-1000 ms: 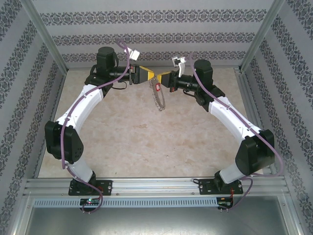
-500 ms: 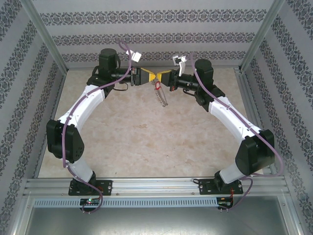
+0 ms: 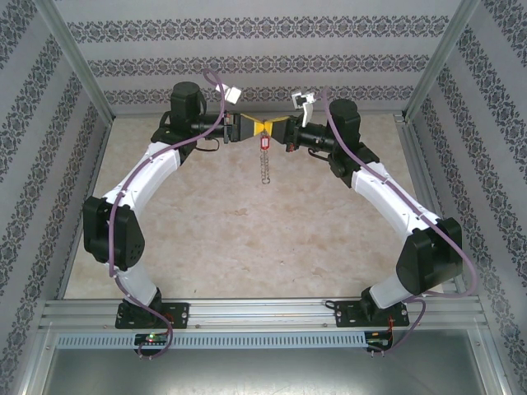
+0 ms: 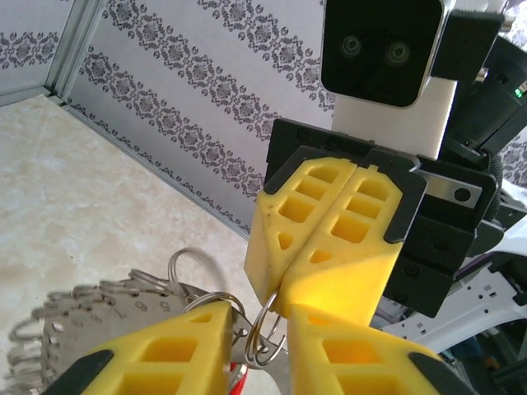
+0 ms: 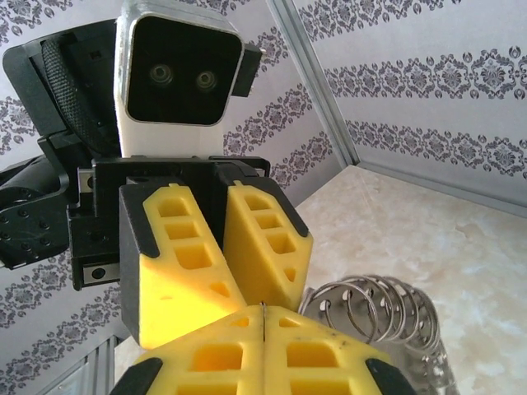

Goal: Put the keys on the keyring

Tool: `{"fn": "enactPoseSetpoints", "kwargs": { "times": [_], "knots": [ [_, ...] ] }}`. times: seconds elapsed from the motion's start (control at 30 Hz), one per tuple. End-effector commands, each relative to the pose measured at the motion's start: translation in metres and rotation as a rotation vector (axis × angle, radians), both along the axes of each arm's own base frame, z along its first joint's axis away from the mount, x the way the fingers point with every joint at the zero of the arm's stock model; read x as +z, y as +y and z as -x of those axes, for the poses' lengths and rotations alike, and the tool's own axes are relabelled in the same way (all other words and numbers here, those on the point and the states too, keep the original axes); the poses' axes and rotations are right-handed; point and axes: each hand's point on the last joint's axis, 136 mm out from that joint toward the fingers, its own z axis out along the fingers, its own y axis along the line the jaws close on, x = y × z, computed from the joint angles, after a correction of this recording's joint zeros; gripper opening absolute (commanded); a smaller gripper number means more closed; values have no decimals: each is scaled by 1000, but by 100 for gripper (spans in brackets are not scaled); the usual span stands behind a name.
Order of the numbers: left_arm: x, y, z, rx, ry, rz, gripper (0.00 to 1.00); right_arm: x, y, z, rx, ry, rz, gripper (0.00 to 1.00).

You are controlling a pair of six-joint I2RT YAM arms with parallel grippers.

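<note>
Both of the robot's grippers meet at the split ring while the key dangles, so the left gripper should hold the ring and the right gripper should take the red head [image 3: 265, 142].
My two grippers meet tip to tip above the far middle of the table. The right gripper [image 3: 271, 130] [image 5: 262, 311] is shut on a small silver split ring [image 4: 265, 325]. From that ring the keyring [image 3: 263, 164], a flat, numbered metal plate edged with silvery rings, hangs straight down. A red key [image 3: 264, 143] tag [image 4: 235, 377] dangles just under the tips. The left gripper [image 3: 256, 129] [image 4: 260, 321] has its fingers slightly apart on either side of the split ring; the wire runs through the gap.
The beige table [image 3: 206, 222] is boxed in by patterned walls [image 3: 263, 66] on three sides. An aluminium rail [image 3: 263, 313] with the arm bases runs along the front. Both arms arch inward from the sides.
The left gripper has shifted slightly to the right, while the right gripper has stayed nearly still. The hanging keyring has swung from a slant to straight down, and the red key tag now sits below the tips.
</note>
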Motion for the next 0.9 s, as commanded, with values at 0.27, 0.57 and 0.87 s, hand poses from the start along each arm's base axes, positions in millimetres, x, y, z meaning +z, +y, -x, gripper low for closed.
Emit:
{"fn": "enactPoseSetpoints", "kwargs": {
  "times": [0.27,0.57,0.87],
  "knots": [
    [11,-9,3,-35,-52,52,0,15,2,2,21,-44,-36,0],
    [16,-10,7,-62,-95,57,0,30,-37,-2,-83,-42,-69,42],
    [33,-6,15,-109,-159,47,0,-8,-61,-2,-122,-1,-25,51]
  ]
}}
